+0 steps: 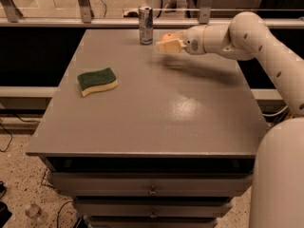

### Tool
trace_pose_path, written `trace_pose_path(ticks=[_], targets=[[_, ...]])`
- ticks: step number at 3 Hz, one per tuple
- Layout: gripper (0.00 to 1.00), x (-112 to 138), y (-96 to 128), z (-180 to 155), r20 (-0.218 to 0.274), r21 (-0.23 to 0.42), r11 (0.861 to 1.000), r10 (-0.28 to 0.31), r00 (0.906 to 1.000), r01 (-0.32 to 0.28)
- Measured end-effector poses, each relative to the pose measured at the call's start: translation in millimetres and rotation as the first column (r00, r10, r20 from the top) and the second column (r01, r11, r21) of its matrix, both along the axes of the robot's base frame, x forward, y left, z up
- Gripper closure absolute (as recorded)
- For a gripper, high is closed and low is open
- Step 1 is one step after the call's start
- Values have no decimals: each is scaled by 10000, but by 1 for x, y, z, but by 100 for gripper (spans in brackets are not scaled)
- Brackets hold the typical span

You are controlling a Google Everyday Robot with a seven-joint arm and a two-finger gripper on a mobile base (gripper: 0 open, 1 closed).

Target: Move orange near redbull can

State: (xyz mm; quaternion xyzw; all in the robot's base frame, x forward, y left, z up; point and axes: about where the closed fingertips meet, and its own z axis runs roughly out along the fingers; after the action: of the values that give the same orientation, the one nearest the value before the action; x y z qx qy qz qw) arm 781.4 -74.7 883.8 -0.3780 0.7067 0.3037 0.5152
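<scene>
The orange, now held above the table beside the can, will be released by my gripper on the grey table [164, 42] beside the redbull can, near the far edge of the table.
The redbull can [146, 24] stands upright near the far edge of the grey table [152, 113]. My gripper [166, 43] is just right of the can, held above the table at about the can's mid height, and is shut on the orange [167, 37]. Only a small part of the orange shows between the pale fingers. The white arm reaches in from the right.
A green-and-yellow sponge [97, 81] lies on the left part of the table. A railing with metal posts [83, 3] runs behind the far edge. Drawers [152, 190] sit under the front edge.
</scene>
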Motion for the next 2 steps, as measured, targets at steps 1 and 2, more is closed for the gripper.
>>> trace_pose_path(ticks=[1,2], targets=[[100,32,0,-6,158,203,9988,-444,9989,441],[100,53,0,-15,244,283,9976,-635,9977,628]])
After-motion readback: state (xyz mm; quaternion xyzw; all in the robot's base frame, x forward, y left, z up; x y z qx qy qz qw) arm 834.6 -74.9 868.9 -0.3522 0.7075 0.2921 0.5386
